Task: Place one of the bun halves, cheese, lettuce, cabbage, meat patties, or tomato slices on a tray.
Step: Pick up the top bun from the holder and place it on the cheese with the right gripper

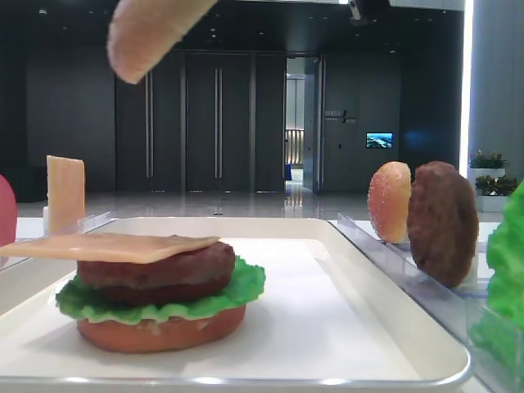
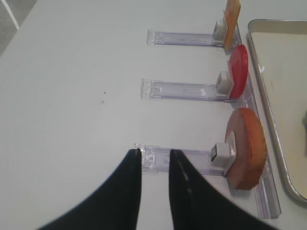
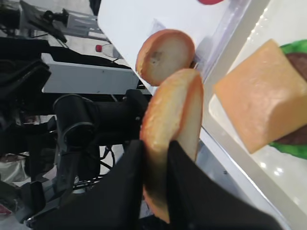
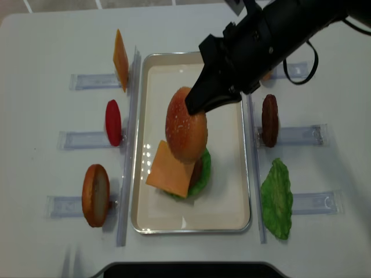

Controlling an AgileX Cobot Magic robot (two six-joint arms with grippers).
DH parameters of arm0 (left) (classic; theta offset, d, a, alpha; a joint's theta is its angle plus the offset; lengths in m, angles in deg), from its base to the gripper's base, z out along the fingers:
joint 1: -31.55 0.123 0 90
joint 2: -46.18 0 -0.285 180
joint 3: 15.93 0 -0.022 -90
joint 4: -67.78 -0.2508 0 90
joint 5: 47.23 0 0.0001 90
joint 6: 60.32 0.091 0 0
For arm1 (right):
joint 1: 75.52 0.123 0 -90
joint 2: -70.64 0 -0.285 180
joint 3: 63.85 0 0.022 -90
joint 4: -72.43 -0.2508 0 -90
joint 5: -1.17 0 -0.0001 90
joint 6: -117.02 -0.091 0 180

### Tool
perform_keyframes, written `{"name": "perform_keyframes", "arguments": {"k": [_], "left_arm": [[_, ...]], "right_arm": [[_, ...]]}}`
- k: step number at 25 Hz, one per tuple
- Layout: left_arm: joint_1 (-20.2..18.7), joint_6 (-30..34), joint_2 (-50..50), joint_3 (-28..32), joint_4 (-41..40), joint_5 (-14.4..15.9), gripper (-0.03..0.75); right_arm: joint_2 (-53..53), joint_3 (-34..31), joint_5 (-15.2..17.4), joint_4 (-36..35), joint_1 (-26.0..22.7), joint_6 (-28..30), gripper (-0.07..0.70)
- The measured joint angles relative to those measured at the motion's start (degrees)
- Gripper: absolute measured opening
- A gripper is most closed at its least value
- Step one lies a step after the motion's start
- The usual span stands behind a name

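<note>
My right gripper has the sesame bun top high above the stack. Next, I set it down on the cheese slice of the stack (image 4: 177,163) (image 3: 268,96).
A sesame bun top (image 4: 185,124) hangs over the white tray (image 4: 226,197), clamped on edge in my right gripper (image 3: 156,148). In the right wrist view this bun half (image 3: 172,120) stands between the black fingers. Below it on the tray is a stack of bun bottom (image 1: 160,332), lettuce (image 1: 237,286), meat patty (image 1: 155,270) and a cheese slice (image 4: 170,169) on top. From the low view the held bun (image 1: 151,33) is high above the stack, apart from it. My left gripper (image 2: 154,153) is slightly open and empty over the table left of the tray.
Clear racks left of the tray hold a cheese slice (image 4: 120,59), a tomato slice (image 4: 113,123) and a bun half (image 4: 95,195). Racks on the right hold a patty (image 4: 269,120) and lettuce (image 4: 276,200). Another bun (image 1: 389,201) stands beside the patty.
</note>
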Motion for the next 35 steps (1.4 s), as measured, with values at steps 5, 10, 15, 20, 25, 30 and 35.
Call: {"name": "perform_keyframes", "arguments": {"k": [5, 10, 15, 20, 25, 30, 35], "left_arm": [[0.00, -0.02, 0.00, 0.00, 0.00, 0.00, 0.151], [0.00, -0.02, 0.00, 0.00, 0.00, 0.00, 0.151], [0.00, -0.02, 0.00, 0.00, 0.00, 0.00, 0.151], [0.00, -0.02, 0.00, 0.00, 0.00, 0.00, 0.151], [0.00, -0.02, 0.00, 0.00, 0.00, 0.00, 0.151], [0.00, -0.02, 0.00, 0.00, 0.00, 0.00, 0.151], [0.00, -0.02, 0.00, 0.00, 0.00, 0.00, 0.151]], "right_arm": [[-0.11, -7.52, -6.72, -8.88, 2.34, 9.09, 0.097], [2.11, -9.53, -10.58, -14.40, 2.75, 13.80, 0.097], [6.47, -9.53, -10.69, -15.69, 2.75, 16.00, 0.097], [10.46, -9.53, -9.06, -15.86, 2.75, 17.07, 0.097], [11.80, -9.53, -8.51, -16.19, 2.75, 18.41, 0.097], [11.87, -9.53, -8.40, -16.27, 2.58, 19.05, 0.097], [12.88, -9.53, -7.32, -17.84, 2.58, 20.52, 0.097]]}}
